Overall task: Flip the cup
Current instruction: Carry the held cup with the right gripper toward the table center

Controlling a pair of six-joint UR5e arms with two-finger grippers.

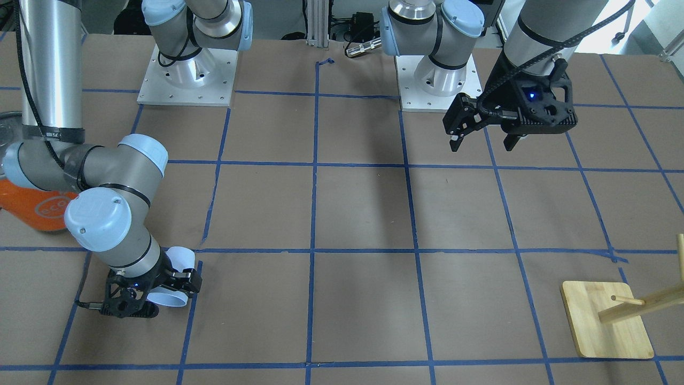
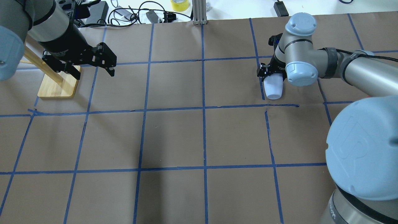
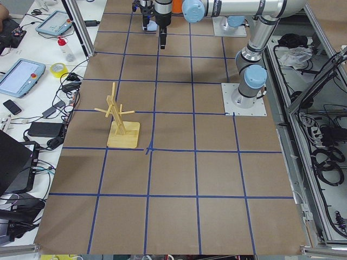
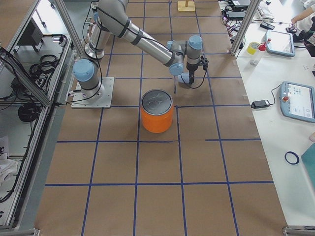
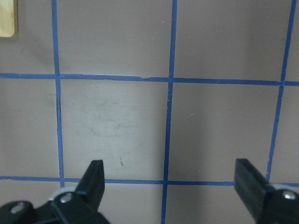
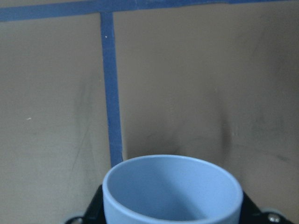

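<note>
The robot's right gripper will set the cup, now held tilted low over the table, down beside the blue tape crossing [image 1: 329,251], halfway between the orange can and the peg rack.
The pale lavender-blue cup [image 1: 170,297] is held tilted in my right gripper [image 1: 160,294], low over the table at the far side of my right half. In the overhead view the cup [image 2: 274,88] sticks out below the right gripper [image 2: 270,74]. The right wrist view shows the cup's open rim [image 6: 170,186] between the fingers, with brown table and a blue tape line behind. My left gripper [image 1: 482,144] is open and empty, held above the table; its fingers [image 5: 96,177] stand wide apart over bare table.
A big orange can [image 4: 157,110] with a silver lid stands near my right arm, partly hidden behind it [image 1: 32,206]. A wooden peg rack on a bamboo base [image 2: 57,84] stands beside my left gripper. Blue tape lines grid the brown table [image 2: 202,137].
</note>
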